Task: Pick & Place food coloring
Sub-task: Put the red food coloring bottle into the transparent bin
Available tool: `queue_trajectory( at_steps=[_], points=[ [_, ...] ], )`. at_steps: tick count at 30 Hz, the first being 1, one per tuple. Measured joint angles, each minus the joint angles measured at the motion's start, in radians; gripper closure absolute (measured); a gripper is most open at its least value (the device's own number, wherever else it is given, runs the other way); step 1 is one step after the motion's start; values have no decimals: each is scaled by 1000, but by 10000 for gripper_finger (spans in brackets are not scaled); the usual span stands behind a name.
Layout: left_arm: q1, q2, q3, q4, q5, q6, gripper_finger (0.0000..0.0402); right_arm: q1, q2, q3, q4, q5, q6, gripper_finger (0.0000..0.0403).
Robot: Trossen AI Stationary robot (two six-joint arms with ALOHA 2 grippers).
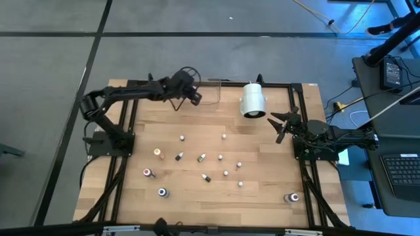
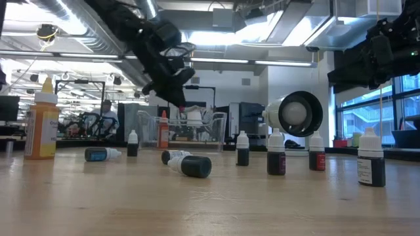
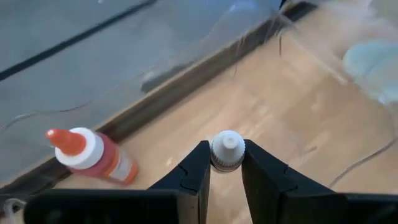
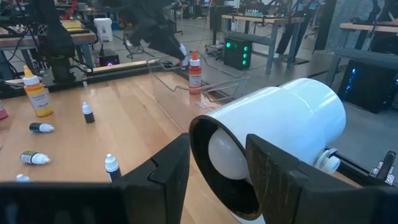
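Note:
Next, I release the food coloring bottle from my left gripper inside the clear plastic tray [image 1: 199, 103] next to the red bottle.
My left gripper [image 1: 195, 98] hangs at the table's far side over the clear plastic tray [image 1: 211, 90], shut on a tiny food coloring bottle with a white cap [image 3: 227, 144]. A red bottle with an orange tip [image 3: 99, 158] stands on its base inside the tray [image 2: 210, 128]. Several more small bottles [image 1: 202, 157] stand or lie on the wood across the middle of the table, among them an orange one [image 1: 157, 152]. My right gripper [image 1: 282, 124] waits open at the right side, pointing at the white cylinder [image 1: 252, 99] with nothing between its fingers. My left gripper pinches the small bottle by the sides of its white cap [image 3: 217, 157] between its two fingertips. The fingers slant down from the table's left side. The bottle is lifted clear over the tray, its tip pointing back toward the gripper; its body is hidden behind the fingers.
The big white cylinder [image 2: 295, 113] lies on its side at the far right of the tray. Black frame rails [image 1: 125, 164] run along the table's sides. One bottle [image 1: 292, 196] stands alone near the front right corner. Bare wood lies along the near edge.

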Motion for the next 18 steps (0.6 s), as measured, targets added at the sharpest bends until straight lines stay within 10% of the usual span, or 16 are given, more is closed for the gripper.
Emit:
queue_trajectory(
  at_steps=[18],
  points=[
    [0, 223, 205, -277, 17, -31, 332, 0, 0, 0, 0, 0, 3, 244]
  ],
)
